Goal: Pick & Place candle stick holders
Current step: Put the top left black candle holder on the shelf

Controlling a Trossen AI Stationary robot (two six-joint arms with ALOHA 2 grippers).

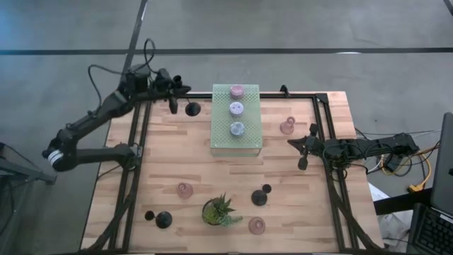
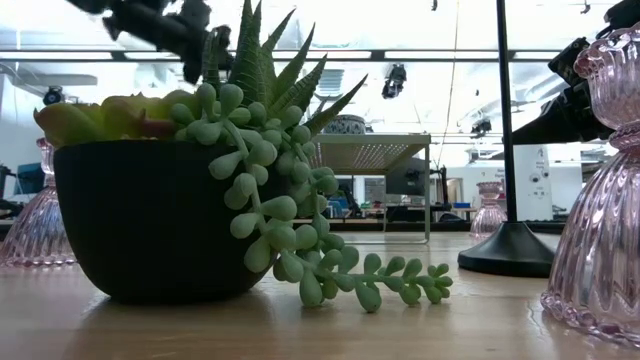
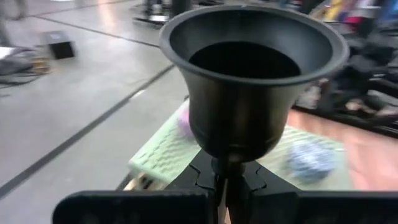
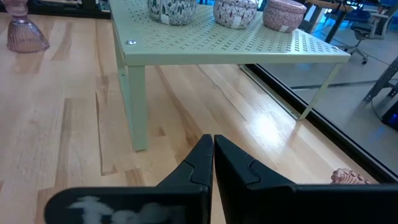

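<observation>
The robot's left gripper needs to set the black candle stick holder down on the pale green shelf [image 1: 221, 95] [image 3: 164, 157] next to the farthest squat holder.
My left gripper [image 1: 174, 105] is at the table's far left, beside the far-left corner of the pale green perforated box [image 1: 236, 138], and is shut on a black candle stick holder [image 3: 252, 81]. Three squat holders [image 1: 236, 108] stand in a row on top of the box. Pink glass holders stand on the table at the right [image 1: 287, 126], near the middle [image 1: 185, 189] and at the near edge [image 1: 256, 225]. Two more black holders [image 1: 261, 196] [image 1: 163, 219] stand on the near half. My right gripper [image 4: 212, 146] is shut and empty at the table's right side [image 1: 303, 161]. My left gripper pinches the black holder's thin stem [image 3: 225, 169] just under its cup, between the two fingers [image 3: 202, 177]. The cup stands above the fingertips with its open mouth up, tilted a little toward the wrist. The fingers hide the lower stem and the base.
A spiky green potted plant [image 1: 218, 210] stands near the table's near edge and fills the low view [image 2: 200, 200]. A black metal frame [image 1: 138, 142] runs along the table's edges. Bare wood lies left of the box [image 1: 170, 149].
</observation>
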